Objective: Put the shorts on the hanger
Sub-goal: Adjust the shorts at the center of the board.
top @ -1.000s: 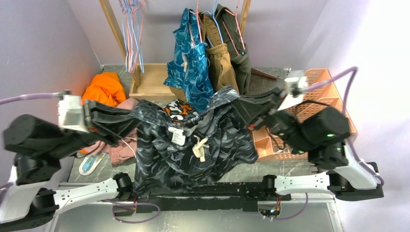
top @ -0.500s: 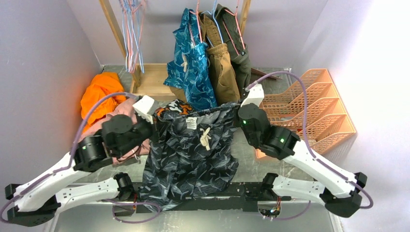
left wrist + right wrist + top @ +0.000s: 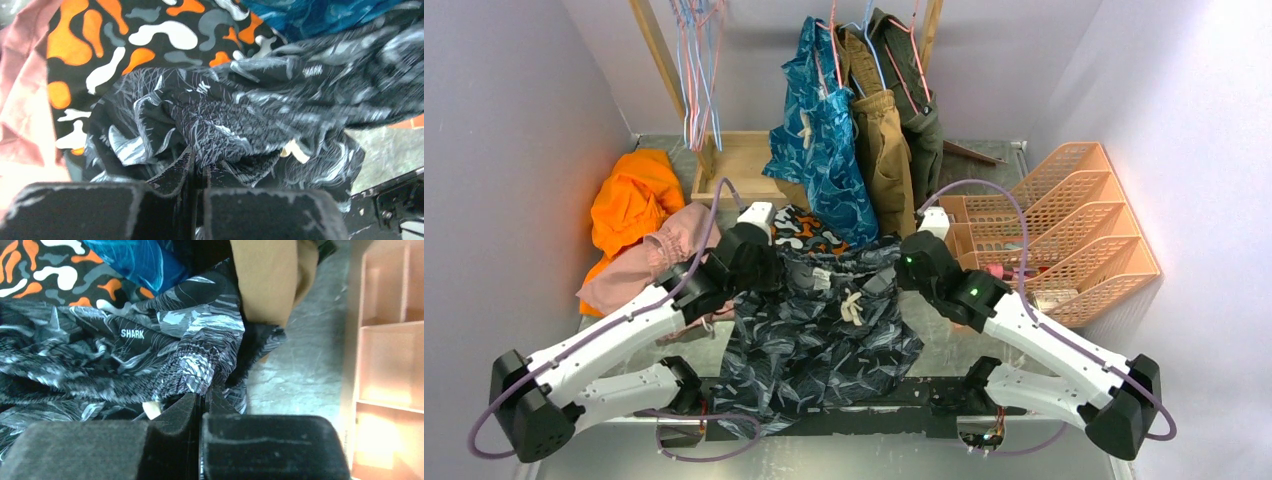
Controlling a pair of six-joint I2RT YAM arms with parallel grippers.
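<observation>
I need to open my left gripper, since the shorts' waistband bunches up at it, and take the waistband's outer corner (image 3: 184, 120) before lifting it.
The dark charcoal shorts (image 3: 824, 330) with a grey-white leaf print and cream drawstring lie spread over the near middle of the table, waistband at the far side. My left gripper (image 3: 769, 262) is shut on the left end of the waistband, seen close in the left wrist view (image 3: 197, 167) with the shorts (image 3: 240, 120) bunched. My right gripper (image 3: 902, 268) is shut on the right end, shown in the right wrist view (image 3: 205, 397) pinching the shorts (image 3: 150, 350). Thin light-blue wire hangers (image 3: 712, 90) hang with pink ones on the back-left rail.
Black-orange-white shorts (image 3: 799, 228) lie just behind the waistband. Teal shorts (image 3: 819, 120), brown shorts (image 3: 884, 140) and a dark green garment (image 3: 919, 110) hang at the back. Orange (image 3: 634, 195) and pink (image 3: 649, 265) clothes lie left, near a wooden tray (image 3: 734, 170). An orange file rack (image 3: 1074, 230) stands right.
Both arms have come down and drawn in toward the centre. The shorts, held high and stretched wide a second ago, now sit low over the table with the waistband slack between the grippers.
</observation>
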